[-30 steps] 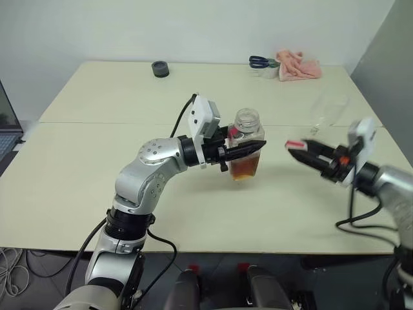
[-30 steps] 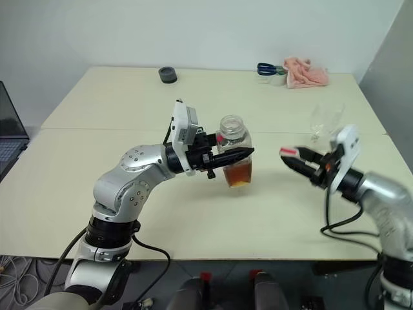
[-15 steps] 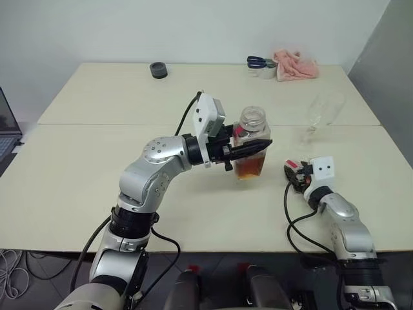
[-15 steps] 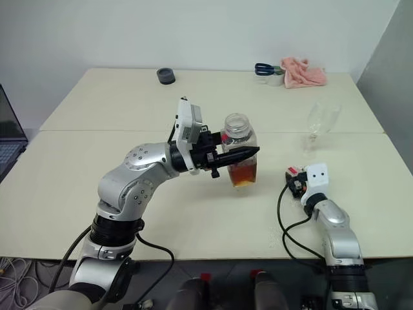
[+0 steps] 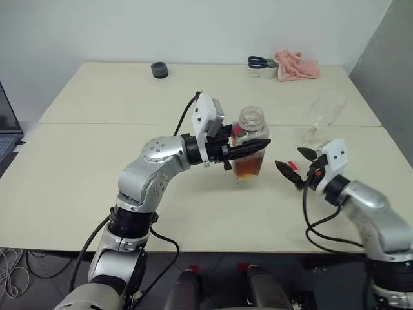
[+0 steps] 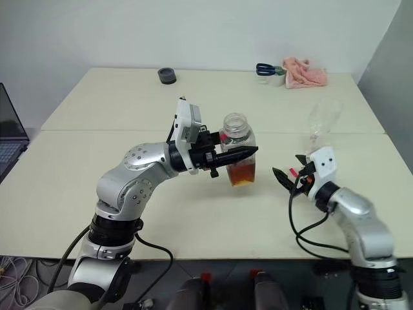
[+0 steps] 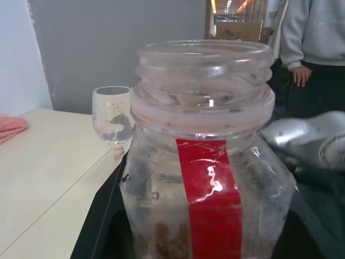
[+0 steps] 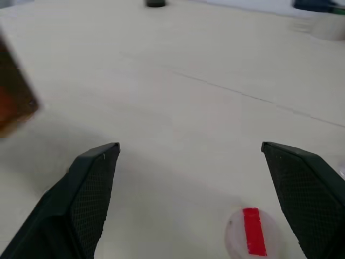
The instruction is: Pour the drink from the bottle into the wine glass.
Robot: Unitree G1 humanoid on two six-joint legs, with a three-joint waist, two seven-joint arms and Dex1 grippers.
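Observation:
Next, I let go of the bottle with my left gripper just this side of the table's seam [image 5: 147,148], in line with the dark tape roll.
My left gripper [image 5: 255,148] is shut on the bottle [image 5: 249,132] and holds it upright above the table's middle. The bottle's mouth is uncapped, and the amber drink [image 5: 247,169] fills its lower part. The red label [image 7: 211,199] faces the left wrist view. To the right, my right gripper [image 5: 292,161] hangs low over the table with its jaws wide open and nothing between them. The white cap with a red stripe [image 8: 252,236] lies on the table just beneath it. The empty wine glass [image 5: 322,111] stands upright beyond the right gripper.
At the table's far edge [image 5: 193,63] lie a dark tape roll [image 5: 159,69], scissors [image 5: 260,62] and a pink cloth [image 5: 297,66]. A laptop [image 5: 6,123] sits at the left edge. A person [image 7: 307,32] stands behind the table in the left wrist view.
The right gripper carried the cap down to the table, opened wide and let it go, then lifted slightly. The left gripper and bottle stayed put.

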